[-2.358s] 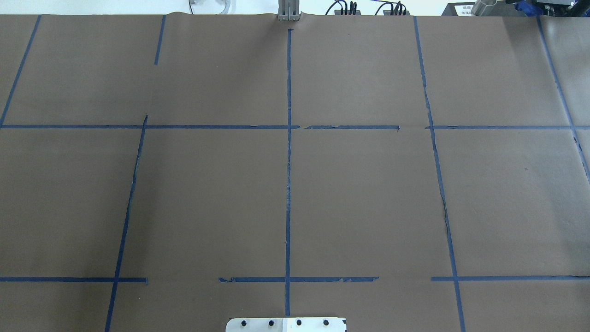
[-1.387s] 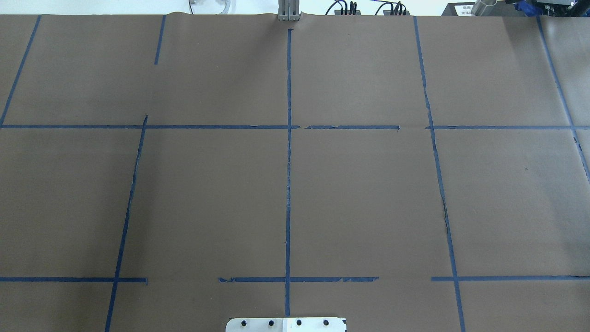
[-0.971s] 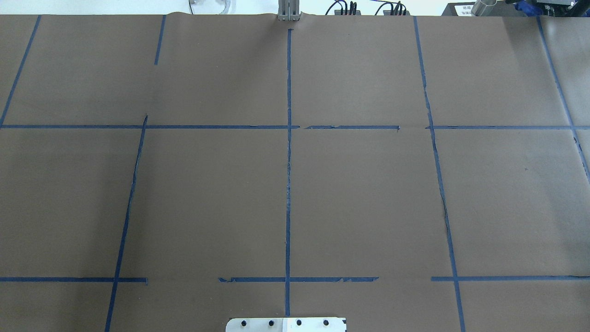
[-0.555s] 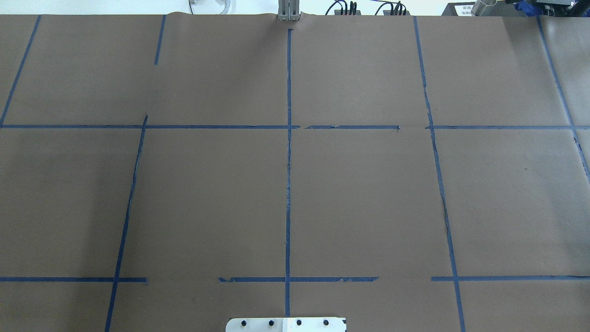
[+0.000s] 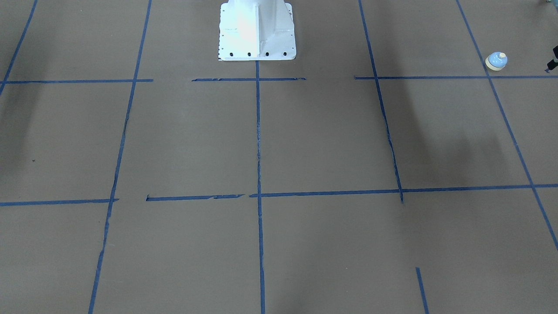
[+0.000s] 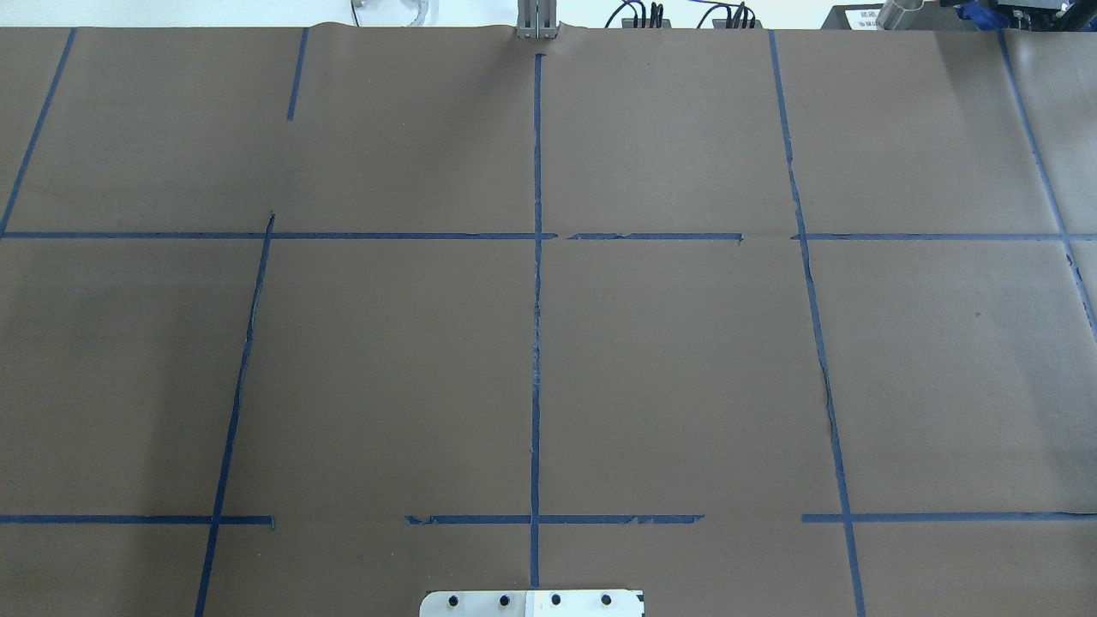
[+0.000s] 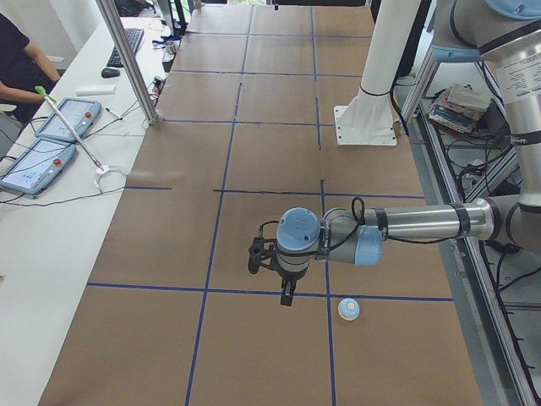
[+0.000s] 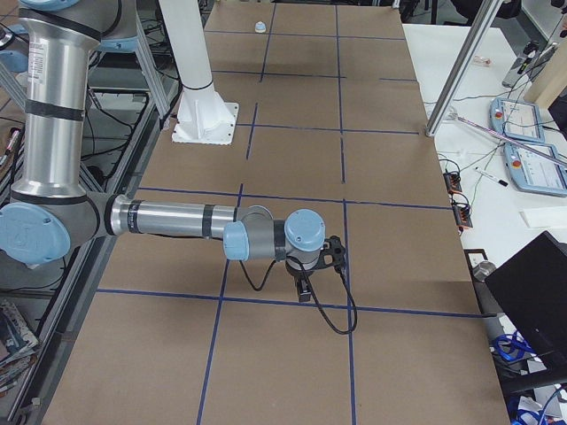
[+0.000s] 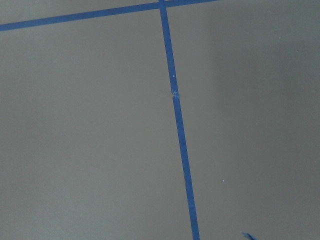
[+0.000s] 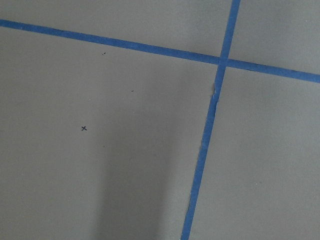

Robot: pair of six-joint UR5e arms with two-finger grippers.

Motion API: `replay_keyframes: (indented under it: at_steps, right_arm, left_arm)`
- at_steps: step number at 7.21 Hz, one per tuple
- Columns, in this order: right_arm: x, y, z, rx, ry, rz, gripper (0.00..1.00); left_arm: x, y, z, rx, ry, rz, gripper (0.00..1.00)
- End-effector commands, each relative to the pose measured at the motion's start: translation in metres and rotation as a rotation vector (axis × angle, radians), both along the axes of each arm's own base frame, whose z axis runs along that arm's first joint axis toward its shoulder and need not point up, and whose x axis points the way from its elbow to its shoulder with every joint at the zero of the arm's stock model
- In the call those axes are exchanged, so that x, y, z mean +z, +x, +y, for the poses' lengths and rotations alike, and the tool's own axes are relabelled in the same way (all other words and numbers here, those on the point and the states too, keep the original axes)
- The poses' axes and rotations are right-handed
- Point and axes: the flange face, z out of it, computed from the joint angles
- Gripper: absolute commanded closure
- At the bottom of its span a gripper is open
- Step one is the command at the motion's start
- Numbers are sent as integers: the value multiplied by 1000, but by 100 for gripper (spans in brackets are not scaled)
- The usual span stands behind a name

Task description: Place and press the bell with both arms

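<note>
Next, I move my left gripper to the light blue bell and close it around the sides of its cream base [image 5: 492,67].
The bell [image 5: 496,61], with a light blue dome and cream base, stands on the brown paper at the table's left end. It also shows in the exterior left view [image 7: 348,309] and, tiny, in the exterior right view [image 8: 260,27]. My left gripper [image 7: 286,293] hangs point-down over the table a short way beside the bell, apart from it; a black bit of it shows at the front view's edge [image 5: 553,59]. My right gripper [image 8: 303,290] hangs point-down over the far end. I cannot tell whether either is open or shut. Both wrist views show only paper and blue tape.
The white pedestal base [image 5: 257,30] stands at the robot's side of the table, mid-length. A metal post [image 7: 127,59] and an operators' bench with tablets [image 7: 51,139] run along the far side. Blue tape lines [image 6: 536,343] grid the paper.
</note>
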Motion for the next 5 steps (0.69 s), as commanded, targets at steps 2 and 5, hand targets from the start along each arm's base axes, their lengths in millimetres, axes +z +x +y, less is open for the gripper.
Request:
replay_keyframes:
  at_steps: [2,5]
  right_arm:
    - [2,0,0,-2,0,1,0]
    - [4,-1,2,-7,0,-2,0]
  left_arm:
    - [31,25,32,-9,-151,-10,0]
    - [72,75,58,116,-231,-36,0]
